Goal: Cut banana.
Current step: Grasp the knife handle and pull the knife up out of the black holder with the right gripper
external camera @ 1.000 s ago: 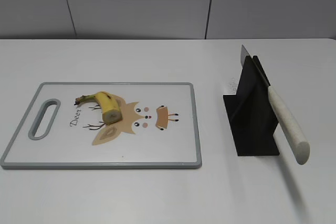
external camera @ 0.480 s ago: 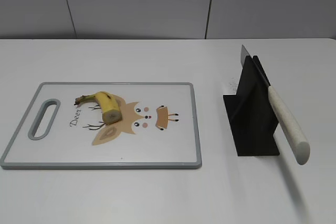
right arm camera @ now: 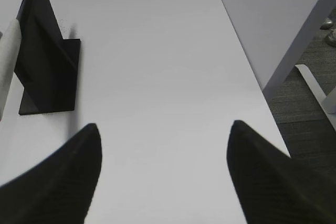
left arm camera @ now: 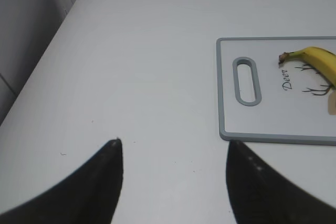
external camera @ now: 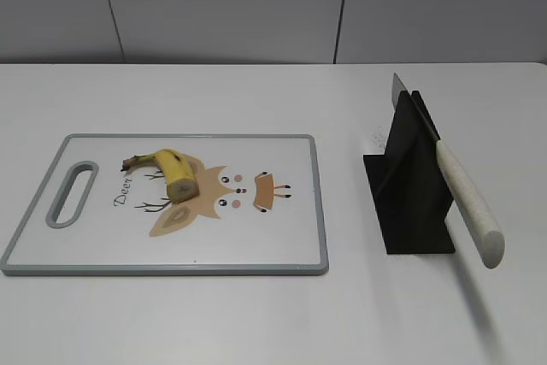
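Observation:
Next, my right gripper moves to the middle of the white handle (external camera: 464,192) (right arm camera: 6,77) and closes there to take the knife from the black stand.
A yellow banana piece (external camera: 169,172) with a cut end lies on the white, grey-rimmed cutting board (external camera: 299,245); it also shows in the left wrist view (left arm camera: 315,59). A knife (external camera: 466,201) with a speckled white handle rests slanted in a black stand (external camera: 410,181), blade up and handle toward the front. My left gripper (left arm camera: 173,148) is open and empty over bare table, left of the board (left arm camera: 226,103). My right gripper (right arm camera: 164,129) is open and empty, right of the stand (right arm camera: 47,66). Neither gripper shows in the exterior view.
The white table (external camera: 256,91) ends at a right edge (right arm camera: 252,72) close to my right gripper, with floor beyond. The table's left edge (left arm camera: 37,72) lies left of my left gripper. A grey wall stands at the back.

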